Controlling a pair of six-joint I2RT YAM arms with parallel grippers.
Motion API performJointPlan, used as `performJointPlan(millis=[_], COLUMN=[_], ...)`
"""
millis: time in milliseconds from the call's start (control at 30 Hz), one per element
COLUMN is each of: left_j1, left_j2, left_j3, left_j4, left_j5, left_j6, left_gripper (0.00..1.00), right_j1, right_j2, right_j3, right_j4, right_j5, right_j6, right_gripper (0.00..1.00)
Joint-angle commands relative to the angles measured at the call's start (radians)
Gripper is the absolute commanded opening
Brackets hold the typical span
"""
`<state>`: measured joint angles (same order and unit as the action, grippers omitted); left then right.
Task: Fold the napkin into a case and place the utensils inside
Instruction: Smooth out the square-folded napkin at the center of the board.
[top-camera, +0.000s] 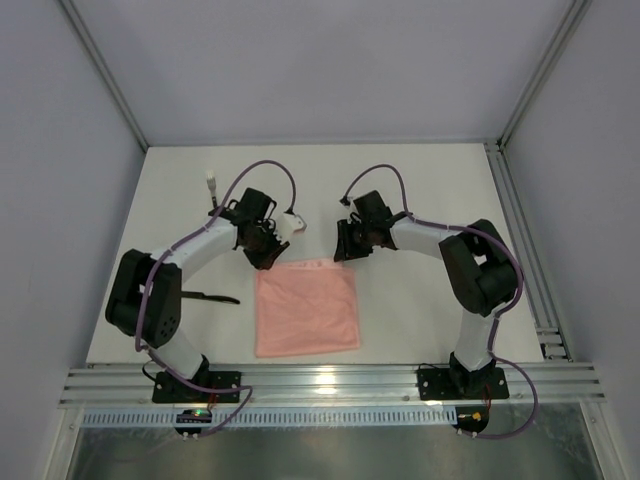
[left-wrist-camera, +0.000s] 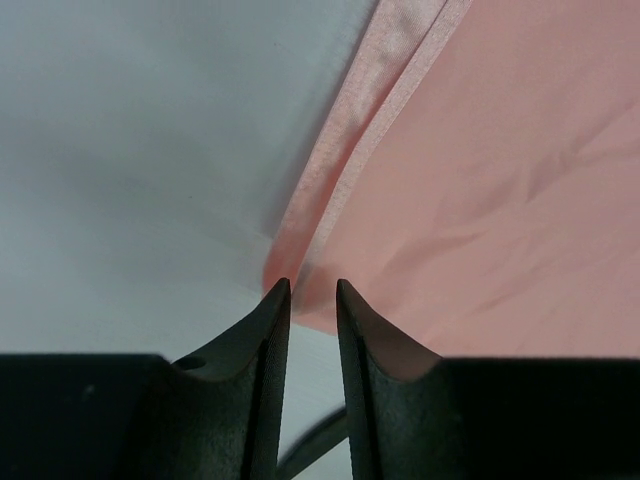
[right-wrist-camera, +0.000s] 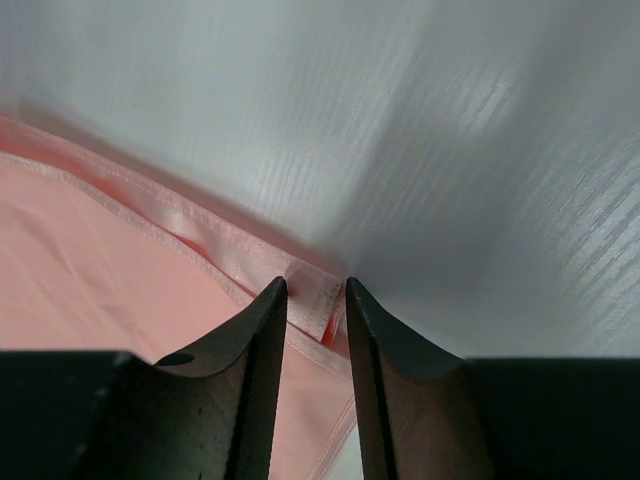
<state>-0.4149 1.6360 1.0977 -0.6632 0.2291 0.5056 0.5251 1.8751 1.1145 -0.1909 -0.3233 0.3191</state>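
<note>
The napkin's upper hem falls short of the lower layer's far edge, so the robot's left gripper needs to open, pinch the napkin's corner (left-wrist-camera: 284, 275) and pull both layers even.
The salmon-pink napkin (top-camera: 305, 310) lies flat and folded in two layers on the white table, like a case with its open edge at the far side. My left gripper (top-camera: 267, 257) is at the napkin's far left corner and my right gripper (top-camera: 345, 250) at its far right corner. In the left wrist view the gripper (left-wrist-camera: 308, 285) is open by a narrow gap, and the hemmed corner (left-wrist-camera: 290, 255) lies just past its tips. The right gripper (right-wrist-camera: 316, 283) is open, with the doubled-over corner (right-wrist-camera: 318, 298) between its tips. A slim black utensil (top-camera: 208, 296) lies left of the napkin by the left arm; I see only one stick.
A small white piece (top-camera: 212, 183) lies on the table at the far left. Another white object (top-camera: 292, 225) sits close to the left gripper. Metal frame rails (top-camera: 520, 270) run along the right and near edges. A dark curved shape (left-wrist-camera: 318, 442) shows below the left fingers.
</note>
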Motion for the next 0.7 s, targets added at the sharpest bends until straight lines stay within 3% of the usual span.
performJointPlan(millis=[0, 267, 400, 667], left_j1=[-0.01, -0.044, -0.044, -0.044], left_j2=[0.019, 0.079, 0.1, 0.116], left_j3=[0.045, 0.071, 0.06, 0.082], left_j4=[-0.007, -0.004, 0.034, 0.021], left_j5=[0.067, 0.026, -0.049, -0.051], left_j6=[0.013, 0.028, 0.027, 0.03], left_gripper=[0.28, 0.29, 0.29, 0.27], right_j1=[0.004, 0.004, 0.003, 0.003], right_j2=[0.01, 0.012, 0.018, 0.013], right_j3=[0.002, -0.005, -0.012, -0.025], right_j4=[-0.007, 0.005, 0.011, 0.025], right_j5=[0.032, 0.026, 0.021, 0.02], right_j6=[-0.008, -0.005, -0.005, 0.001], right_gripper=[0.33, 0.22, 0.2, 0.17])
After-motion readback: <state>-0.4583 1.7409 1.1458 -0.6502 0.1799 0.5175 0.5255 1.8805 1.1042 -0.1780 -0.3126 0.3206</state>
